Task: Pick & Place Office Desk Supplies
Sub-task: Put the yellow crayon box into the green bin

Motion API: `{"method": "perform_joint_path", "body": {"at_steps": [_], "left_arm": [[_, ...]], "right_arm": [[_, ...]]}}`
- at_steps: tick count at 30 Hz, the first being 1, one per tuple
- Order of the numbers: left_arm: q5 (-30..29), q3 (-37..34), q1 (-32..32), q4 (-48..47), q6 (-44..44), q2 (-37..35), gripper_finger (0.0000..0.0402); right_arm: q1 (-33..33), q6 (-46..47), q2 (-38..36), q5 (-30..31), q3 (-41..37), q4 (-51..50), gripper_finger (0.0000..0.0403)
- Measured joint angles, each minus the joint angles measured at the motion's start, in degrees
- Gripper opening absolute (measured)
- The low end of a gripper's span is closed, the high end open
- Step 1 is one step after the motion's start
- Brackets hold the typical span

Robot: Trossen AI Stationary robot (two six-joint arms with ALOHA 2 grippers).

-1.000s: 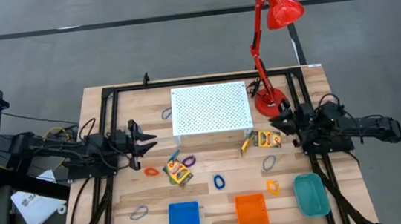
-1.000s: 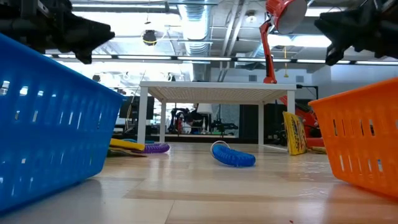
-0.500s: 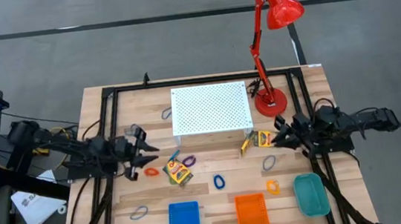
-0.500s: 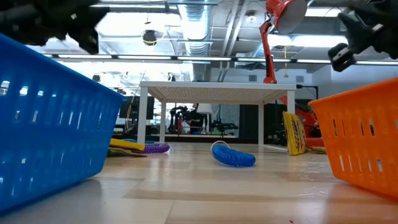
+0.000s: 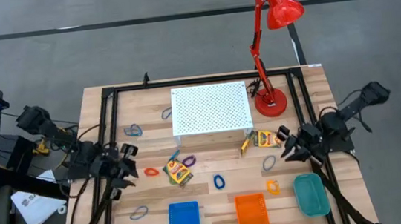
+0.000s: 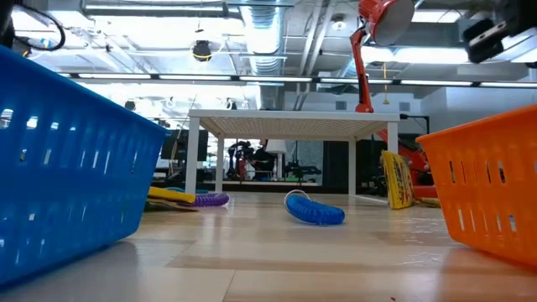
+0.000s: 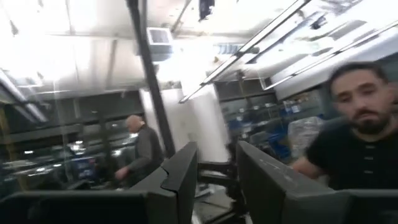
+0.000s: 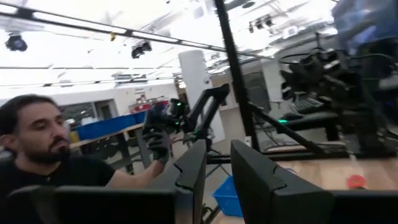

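Next, I close my right gripper on the middle of the thin yellow box (image 5: 247, 144) beside the crayon box by the lamp base.
Loops lie flat on the wooden table: an orange loop (image 5: 151, 171), a blue loop (image 5: 219, 181), a grey loop (image 5: 268, 163), a yellow-orange loop (image 5: 272, 186), a purple loop (image 5: 189, 159). One crayon box (image 5: 178, 171) lies mid-table; two other crayon boxes (image 5: 265, 138) are by the lamp base, one standing on edge. My left gripper (image 5: 128, 172) is open, just left of the orange loop. My right gripper (image 5: 287, 144) is open, right of the grey loop. Both wrist views look out into the room.
White perforated stand (image 5: 210, 109) at the far middle, red lamp (image 5: 268, 45) at the far right. Blue bin (image 5: 184, 223), orange bin (image 5: 252, 215) and teal bin (image 5: 311, 193) along the near edge. More grey loops (image 5: 138, 212) lie at the left. People show in both wrist views.
Both arms have folded back toward their own sides. The left gripper has moved toward the near-left of the table, the right gripper toward the near edge. Both have tipped upward, so they have mostly left the low view. No object has moved.
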Motion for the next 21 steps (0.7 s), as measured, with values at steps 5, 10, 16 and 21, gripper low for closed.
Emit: {"method": "perform_joint_path", "body": {"at_steps": [5,10,16,21], "left_arm": [[-13.1,7.21,-0.53,-7.79,4.94,3.34,0.0106],[-28.15,18.57,-0.55,-22.19,10.65,10.49,0.0106],[-44.41,30.17,-2.43,-37.79,11.04,21.78,0.0106],[-52.15,33.37,-8.29,-41.82,7.65,29.27,0.0114]], "right_arm": [[5.71,-3.2,14.97,4.46,1.44,7.89,0.0072],[8.02,-7.33,34.19,8.2,11.01,9.73,0.0072],[8.02,-6.74,51.23,8.84,29.03,-10.24,0.0072],[8.3,-3.6,60.56,11.15,43.84,-34.02,0.0072]]}}
